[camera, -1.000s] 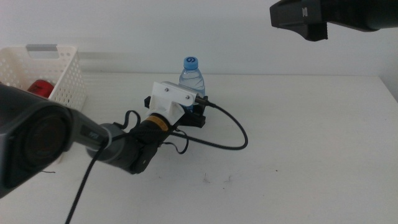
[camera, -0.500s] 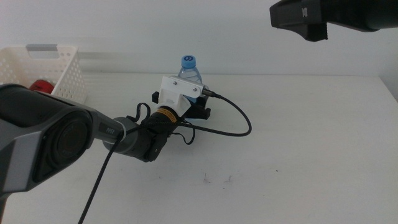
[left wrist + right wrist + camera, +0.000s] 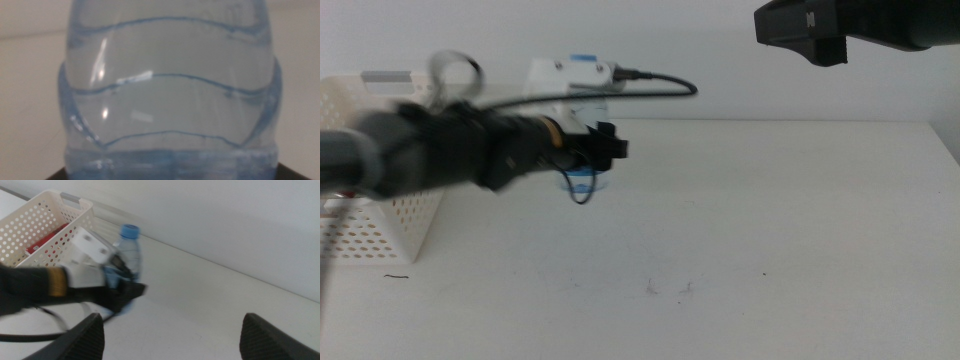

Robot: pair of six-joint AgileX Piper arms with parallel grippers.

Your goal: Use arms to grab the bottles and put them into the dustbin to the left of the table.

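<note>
Next, my left gripper lets go of the water bottle on top of the things inside the white perforated dustbin [image 3: 362,155].
A small clear-blue water bottle [image 3: 583,183] with a blue cap hangs a little above the table [image 3: 770,220], held in my left gripper [image 3: 592,150], which is shut on its body. The arm is motion-blurred. In the left wrist view the bottle [image 3: 170,100] fills the picture. The white perforated dustbin [image 3: 380,225] stands at the left, partly behind the left arm. From the right wrist view I see the bottle [image 3: 128,255], the dustbin [image 3: 45,220] and a red can [image 3: 47,242] lying inside it. My right gripper [image 3: 172,340] hovers high, open and holding nothing.
The right arm's dark body [image 3: 850,25] sits at the top right of the middle view. A black cable [image 3: 660,85] loops from the left wrist. Small dark scuffs [image 3: 665,288] mark the tabletop near the front.
The left gripper has closed on the bottle, lifted it off the table and swung it left toward the dustbin. The right arm has not moved.
</note>
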